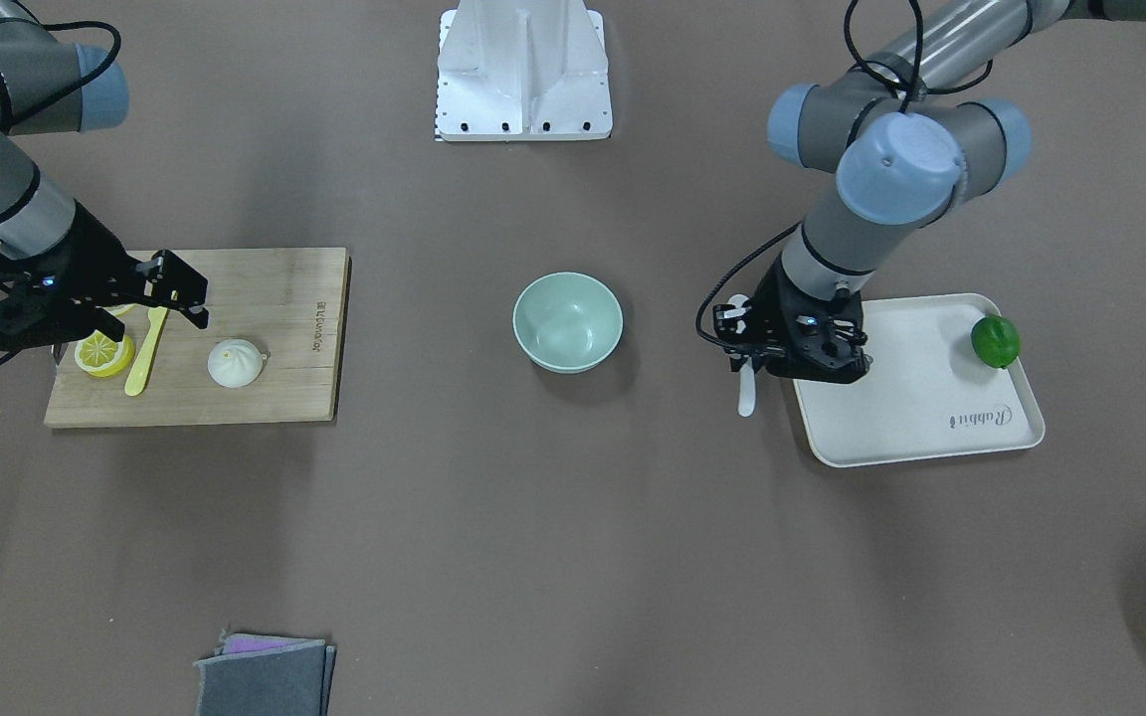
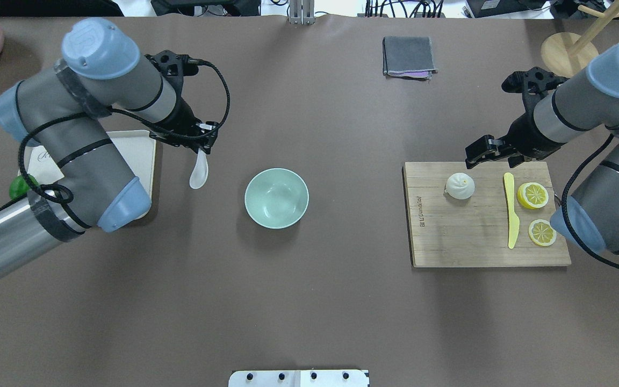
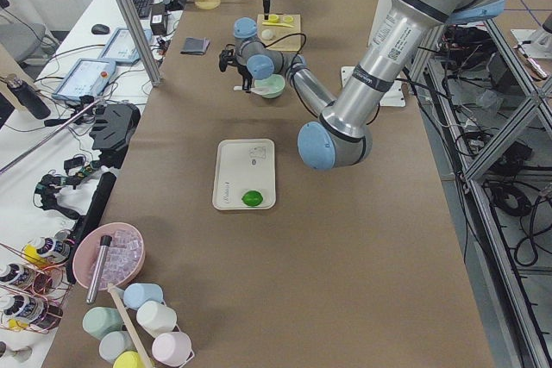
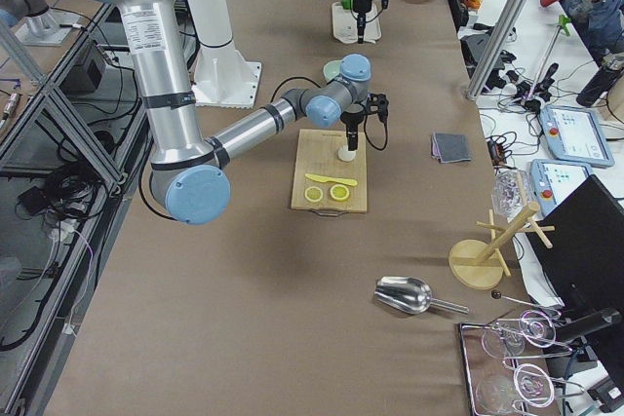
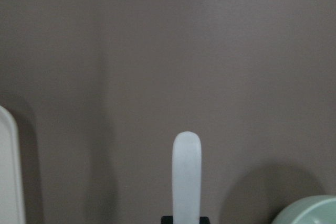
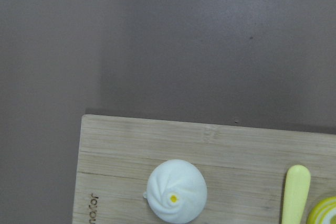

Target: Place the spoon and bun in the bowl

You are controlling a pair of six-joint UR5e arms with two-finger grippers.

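My right gripper is to close next around the sides of the white bun (image 1: pixel 236 360) (image 6: pixel 177 191), which sits on the wooden board beside the yellow plastic knife.
My left gripper (image 2: pixel 202 146) is shut on the handle of the white spoon (image 2: pixel 199 173). It holds the spoon scoop down above the table, between the cream tray and the mint-green bowl (image 2: pixel 276 198). The spoon also shows in the front view (image 1: pixel 746 394) and the left wrist view (image 5: pixel 187 174). The bowl (image 1: pixel 567 322) is empty. The white bun (image 2: pixel 460 186) sits on the wooden board (image 2: pixel 449 242). My right gripper (image 2: pixel 474 155) is open and empty, just above the board's far edge near the bun (image 6: pixel 176 191).
A yellow plastic knife (image 2: pixel 511 215) and two lemon slices (image 2: pixel 532 195) lie on the board right of the bun. A green lime (image 1: pixel 995 341) sits on the cream tray (image 1: pixel 921 408). A folded grey cloth (image 2: pixel 407 56) lies at the far side.
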